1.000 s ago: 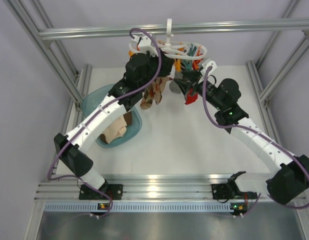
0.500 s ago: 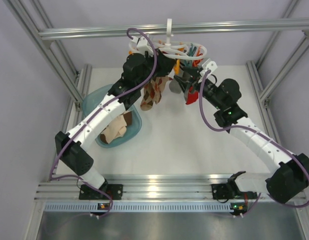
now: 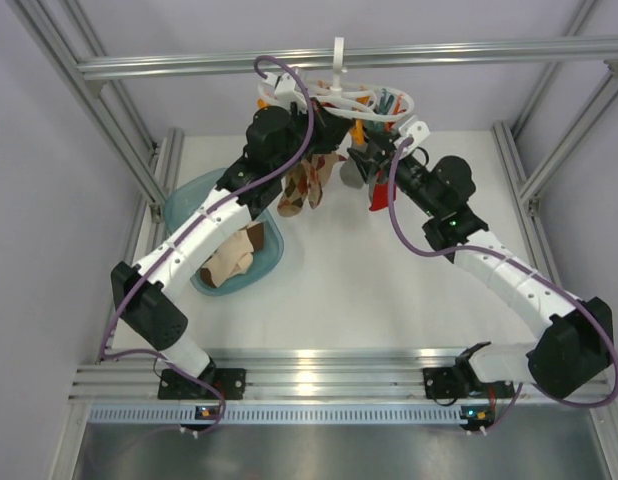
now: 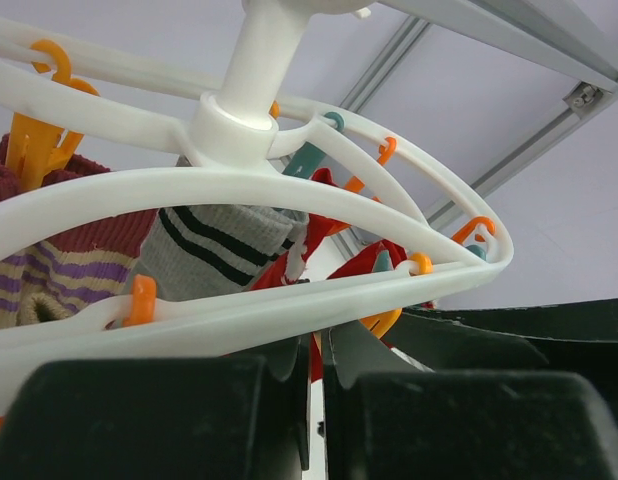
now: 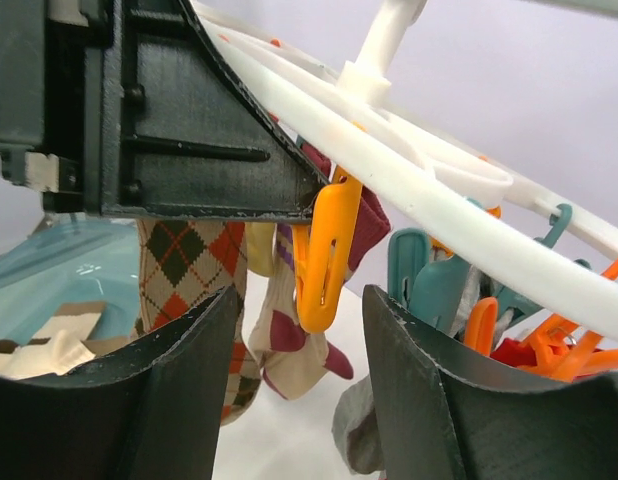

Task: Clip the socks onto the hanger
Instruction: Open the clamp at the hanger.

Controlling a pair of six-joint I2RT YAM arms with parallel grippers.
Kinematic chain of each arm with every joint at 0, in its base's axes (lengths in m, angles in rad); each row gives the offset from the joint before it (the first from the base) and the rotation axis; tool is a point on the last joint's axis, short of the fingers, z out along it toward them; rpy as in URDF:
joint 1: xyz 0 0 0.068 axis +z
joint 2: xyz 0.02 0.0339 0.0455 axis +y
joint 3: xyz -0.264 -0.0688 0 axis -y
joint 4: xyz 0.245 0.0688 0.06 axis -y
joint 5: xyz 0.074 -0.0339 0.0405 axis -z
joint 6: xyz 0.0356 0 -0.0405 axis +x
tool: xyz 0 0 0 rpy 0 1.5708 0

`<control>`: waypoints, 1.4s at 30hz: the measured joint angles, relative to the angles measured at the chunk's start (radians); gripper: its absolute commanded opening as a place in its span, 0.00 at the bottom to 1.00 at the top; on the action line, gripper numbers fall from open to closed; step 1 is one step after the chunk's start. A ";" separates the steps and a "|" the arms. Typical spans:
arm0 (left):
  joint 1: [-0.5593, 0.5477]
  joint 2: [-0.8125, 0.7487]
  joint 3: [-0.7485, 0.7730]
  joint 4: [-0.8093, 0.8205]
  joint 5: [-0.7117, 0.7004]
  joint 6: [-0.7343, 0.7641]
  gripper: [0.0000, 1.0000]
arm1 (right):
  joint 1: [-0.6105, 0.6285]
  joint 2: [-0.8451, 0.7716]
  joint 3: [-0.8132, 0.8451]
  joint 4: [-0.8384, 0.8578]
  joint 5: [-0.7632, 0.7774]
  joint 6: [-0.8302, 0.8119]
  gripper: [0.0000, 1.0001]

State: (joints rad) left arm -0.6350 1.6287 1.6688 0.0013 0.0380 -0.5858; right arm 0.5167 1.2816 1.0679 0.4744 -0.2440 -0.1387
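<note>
I can see my left gripper's fingers are shut beside the orange peg at my right gripper, so next I open my left gripper, back it off and close it around the peg's sides [image 4: 383, 322].
The white hanger [image 3: 341, 96] hangs by its hook from the top frame bar, and its ring [image 4: 289, 190] fills the left wrist view. My left gripper [image 3: 327, 120] is raised just under the ring, its jaws [image 4: 317, 345] shut with nothing visible between them. My right gripper [image 3: 365, 156] is open, and an orange clip peg [image 5: 325, 255] dangles between its fingers without touching them. The cream-and-tan socks [image 3: 229, 262] lie in the teal basin [image 3: 184, 205]; they also show low at the left of the right wrist view [image 5: 44, 350].
A brown argyle sock [image 3: 301, 186], a cream sock with maroon patches [image 5: 294, 340], a grey striped sock [image 4: 214, 250] and red socks [image 3: 381, 192] hang from the hanger. Teal and orange pegs [image 5: 429, 285] crowd its right side. Aluminium frame posts [image 3: 89, 110] flank the table.
The left gripper's jaws have closed fully under the hanger ring. The right arm has moved left, bringing its open fingers around the orange peg.
</note>
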 measured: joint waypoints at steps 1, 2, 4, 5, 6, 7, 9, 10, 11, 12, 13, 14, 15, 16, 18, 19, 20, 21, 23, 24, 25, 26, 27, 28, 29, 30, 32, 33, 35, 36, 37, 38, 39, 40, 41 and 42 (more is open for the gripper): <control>0.002 0.000 0.000 0.000 0.003 0.001 0.00 | 0.000 0.010 0.000 0.005 0.000 0.000 0.54; 0.002 0.000 0.000 0.000 0.006 0.002 0.00 | 0.000 0.021 0.000 0.011 -0.001 0.000 0.54; 0.005 0.000 -0.002 0.000 0.016 0.005 0.00 | 0.000 0.039 0.000 0.014 -0.003 0.000 0.54; 0.005 -0.001 -0.003 0.001 0.021 0.006 0.00 | 0.000 0.049 0.000 0.016 -0.005 0.000 0.54; 0.006 -0.001 -0.003 0.001 0.025 0.007 0.00 | -0.001 0.056 0.000 0.018 -0.006 0.000 0.54; 0.007 -0.001 -0.005 0.002 0.029 0.008 0.00 | -0.002 0.061 0.000 0.020 -0.008 0.000 0.54; 0.008 -0.001 -0.005 0.003 0.036 0.010 0.00 | -0.005 0.071 0.002 0.024 -0.013 0.002 0.54; 0.009 -0.001 -0.005 0.004 0.038 0.011 0.00 | -0.005 0.074 0.004 0.026 -0.014 0.003 0.53; 0.009 -0.001 -0.006 0.005 0.040 0.013 0.00 | -0.006 0.077 0.009 0.027 -0.017 0.004 0.53; 0.010 -0.001 -0.006 0.006 0.042 0.013 0.00 | -0.008 0.079 0.016 0.029 -0.021 0.005 0.53; 0.011 -0.001 -0.007 0.006 0.045 0.013 0.00 | -0.009 0.080 0.022 0.033 -0.024 0.007 0.52; 0.011 -0.001 -0.007 0.006 0.048 0.014 0.00 | -0.009 0.080 0.029 0.035 -0.027 0.010 0.52; 0.012 -0.001 -0.008 0.006 0.049 0.015 0.00 | -0.009 0.080 0.036 0.038 -0.030 0.012 0.52; 0.012 -0.002 -0.008 0.007 0.051 0.017 0.00 | -0.009 0.080 0.043 0.040 -0.031 0.016 0.51; 0.013 -0.002 -0.008 0.007 0.053 0.019 0.00 | -0.009 0.080 0.056 0.044 -0.034 0.025 0.49; 0.013 -0.002 -0.009 0.007 0.053 0.020 0.00 | -0.009 0.080 0.061 0.043 -0.035 0.027 0.48; 0.013 -0.002 -0.010 0.008 0.054 0.021 0.00 | -0.009 0.080 0.067 0.043 -0.037 0.031 0.47; 0.013 -0.003 -0.010 0.010 0.055 0.021 0.00 | -0.009 0.080 0.069 0.044 -0.037 0.032 0.44; 0.013 -0.003 -0.011 0.011 0.056 0.027 0.00 | -0.009 0.081 0.076 0.039 -0.037 0.035 0.40; 0.013 -0.003 -0.011 0.011 0.056 0.029 0.00 | -0.009 0.081 0.078 0.037 -0.037 0.036 0.37; 0.013 -0.003 -0.011 0.011 0.056 0.031 0.00 | -0.009 0.081 0.079 0.037 -0.037 0.035 0.34; 0.013 -0.003 -0.011 0.012 0.056 0.033 0.00 | -0.009 0.081 0.079 0.037 -0.037 0.035 0.33; 0.013 -0.004 -0.012 0.012 0.057 0.034 0.00 | -0.009 0.081 0.079 0.037 -0.037 0.035 0.29; 0.013 -0.005 -0.013 0.012 0.058 0.035 0.00 | -0.010 0.081 0.079 0.035 -0.036 0.033 0.27; 0.013 -0.006 -0.016 0.014 0.059 0.035 0.00 | -0.011 0.081 0.079 0.035 -0.034 0.032 0.26; 0.013 -0.008 -0.018 0.014 0.060 0.035 0.00 | -0.011 0.081 0.079 0.035 -0.034 0.030 0.23; 0.014 -0.012 -0.023 0.018 0.062 0.034 0.00 | -0.011 0.081 0.079 0.035 -0.037 0.027 0.18; 0.016 -0.014 -0.026 0.021 0.063 0.033 0.06 | -0.011 0.081 0.079 0.036 -0.039 0.027 0.11; 0.017 -0.019 -0.037 0.031 0.067 0.030 0.11 | -0.011 0.081 0.079 0.037 -0.039 0.028 0.06; 0.018 -0.023 -0.045 0.040 0.070 0.027 0.18 | -0.011 0.081 0.079 0.038 -0.040 0.028 0.01; 0.019 -0.028 -0.053 0.048 0.073 0.027 0.22 | -0.011 0.081 0.079 0.039 -0.041 0.027 0.00; 0.022 -0.032 -0.060 0.049 0.077 0.024 0.25 | -0.011 0.081 0.079 0.042 -0.039 0.024 0.00; 0.024 -0.036 -0.065 0.050 0.082 0.022 0.27 | -0.013 0.081 0.079 0.042 -0.038 0.022 0.00; 0.027 -0.041 -0.069 0.051 0.091 0.016 0.32 | -0.014 0.081 0.079 0.042 -0.038 0.021 0.00; 0.028 -0.044 -0.071 0.051 0.101 0.013 0.35 | -0.015 0.081 0.079 0.042 -0.039 0.019 0.00; 0.027 -0.048 -0.071 0.052 0.113 0.008 0.38 | -0.015 0.081 0.079 0.042 -0.039 0.019 0.00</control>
State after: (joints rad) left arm -0.6075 1.5806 1.5978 0.0532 0.1505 -0.5774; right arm 0.5018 1.3628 1.1473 0.5167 -0.2832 -0.1200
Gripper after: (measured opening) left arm 0.325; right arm 0.132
